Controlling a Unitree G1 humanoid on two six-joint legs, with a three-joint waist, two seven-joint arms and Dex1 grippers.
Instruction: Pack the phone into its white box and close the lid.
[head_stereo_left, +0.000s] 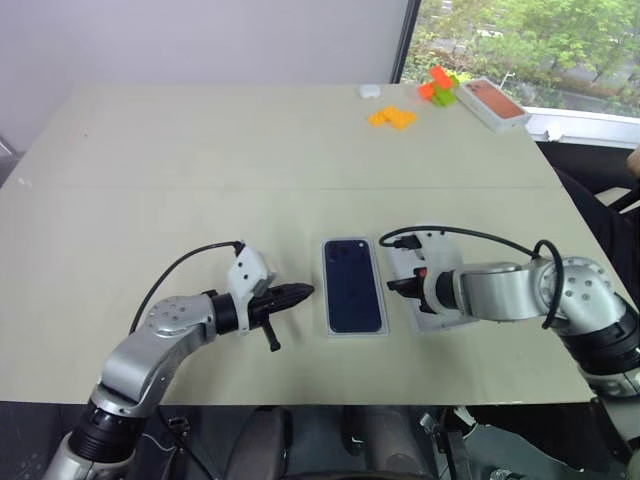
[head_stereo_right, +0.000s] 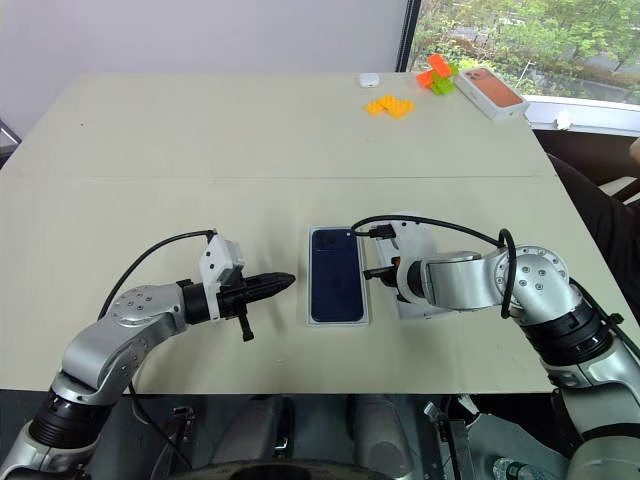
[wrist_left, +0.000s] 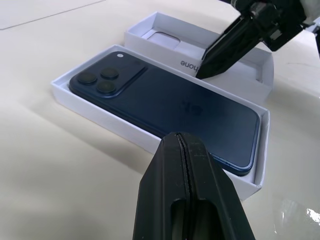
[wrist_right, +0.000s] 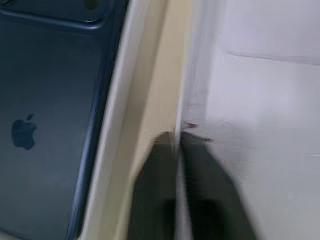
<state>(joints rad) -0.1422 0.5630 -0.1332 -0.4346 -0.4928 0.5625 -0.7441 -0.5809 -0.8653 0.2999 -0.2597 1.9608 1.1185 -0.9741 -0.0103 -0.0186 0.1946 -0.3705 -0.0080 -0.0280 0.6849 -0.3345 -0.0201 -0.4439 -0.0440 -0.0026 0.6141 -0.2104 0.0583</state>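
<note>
I will release the lid from my right gripper, standing on edge along the white box's side nearest my left gripper (head_stereo_left: 311, 288).
The dark blue phone (head_stereo_left: 353, 285) lies camera side up inside the white box (wrist_left: 100, 120) at the middle front of the table. Just to its right the lid (head_stereo_left: 445, 255) rests with its open side up. My right gripper (head_stereo_left: 392, 287) is shut on the lid's wall nearest the box; the wrist view shows that thin white wall pinched between the fingers (wrist_right: 200, 165). My left gripper (head_stereo_left: 303, 292) is shut and empty, held level a short way left of the box and pointing at it.
At the far right corner stand a box with an orange-red top (head_stereo_left: 492, 103), orange bricks (head_stereo_left: 391, 117), red and green bricks (head_stereo_left: 440, 85) and a small white object (head_stereo_left: 370, 91). The table's front edge runs close below the box.
</note>
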